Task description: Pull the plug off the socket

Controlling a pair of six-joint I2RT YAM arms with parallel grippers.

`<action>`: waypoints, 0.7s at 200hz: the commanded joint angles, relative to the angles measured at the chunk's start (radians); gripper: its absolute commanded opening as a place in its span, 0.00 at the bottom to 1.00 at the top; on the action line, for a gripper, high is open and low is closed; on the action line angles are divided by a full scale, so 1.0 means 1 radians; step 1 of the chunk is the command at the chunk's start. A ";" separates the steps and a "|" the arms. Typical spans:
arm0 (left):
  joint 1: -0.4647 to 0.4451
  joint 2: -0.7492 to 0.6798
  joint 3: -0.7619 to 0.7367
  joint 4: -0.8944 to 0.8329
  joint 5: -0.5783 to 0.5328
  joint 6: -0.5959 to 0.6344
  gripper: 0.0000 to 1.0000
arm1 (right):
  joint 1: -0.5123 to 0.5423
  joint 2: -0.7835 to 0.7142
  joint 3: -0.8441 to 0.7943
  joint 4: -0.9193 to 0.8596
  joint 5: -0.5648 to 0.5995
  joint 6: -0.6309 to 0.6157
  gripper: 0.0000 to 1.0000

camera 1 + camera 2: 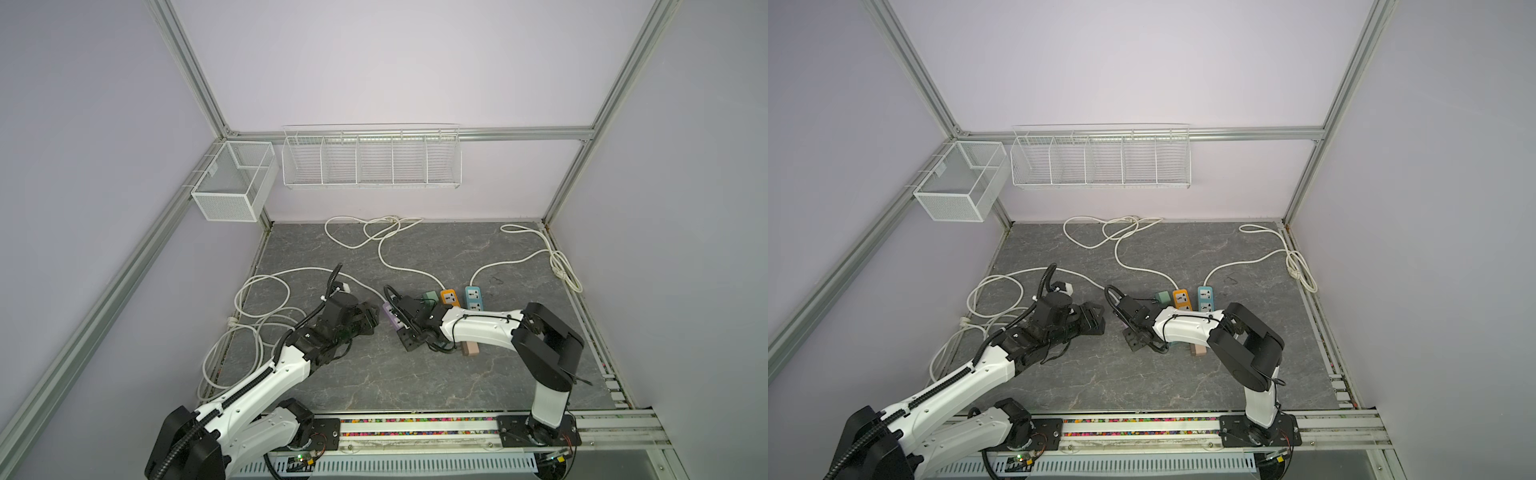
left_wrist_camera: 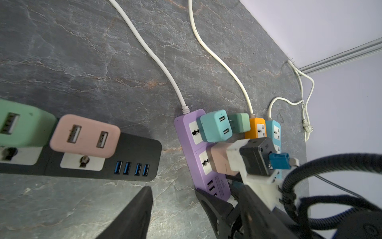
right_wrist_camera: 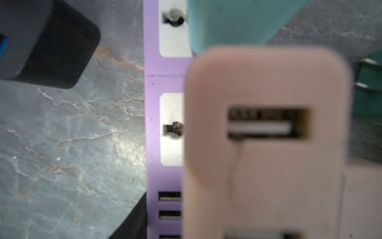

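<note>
My right gripper is at the purple power strip's USB end, so it should open and take the pink plug [image 2: 221,159] while my left gripper steadies the power strip.
A purple power strip [image 2: 198,149] lies on the grey table, and a teal plug [image 2: 216,126] sits in its far socket. At the near socket is a pink plug [image 2: 221,159], with my right gripper's fingers at the strip's USB end. That plug fills the right wrist view [image 3: 266,144], blurred and close. I cannot tell whether its prongs are out of the socket. My left gripper [image 2: 175,199] is open over bare table. One of its fingers [image 2: 215,207] is at the strip's USB end.
A black strip [image 2: 103,157] carrying a pink plug [image 2: 84,135] and a green plug [image 2: 20,124] lies near the purple one. A loose green plug [image 1: 430,297], an orange strip [image 1: 449,297] and a blue strip [image 1: 473,297] lie behind. White cords [image 1: 266,307] loop at left and back.
</note>
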 commanded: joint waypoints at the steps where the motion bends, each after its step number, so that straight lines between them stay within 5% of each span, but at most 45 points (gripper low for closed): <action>1: 0.005 0.006 -0.001 0.014 0.009 -0.005 0.67 | 0.006 -0.039 -0.016 -0.025 0.028 0.033 0.56; 57: 0.005 0.021 -0.004 0.032 0.020 -0.009 0.68 | 0.006 -0.125 -0.020 -0.049 0.021 0.027 0.70; 140: 0.005 0.176 0.002 0.158 0.073 -0.026 0.67 | -0.014 -0.169 0.048 -0.107 -0.017 0.001 0.74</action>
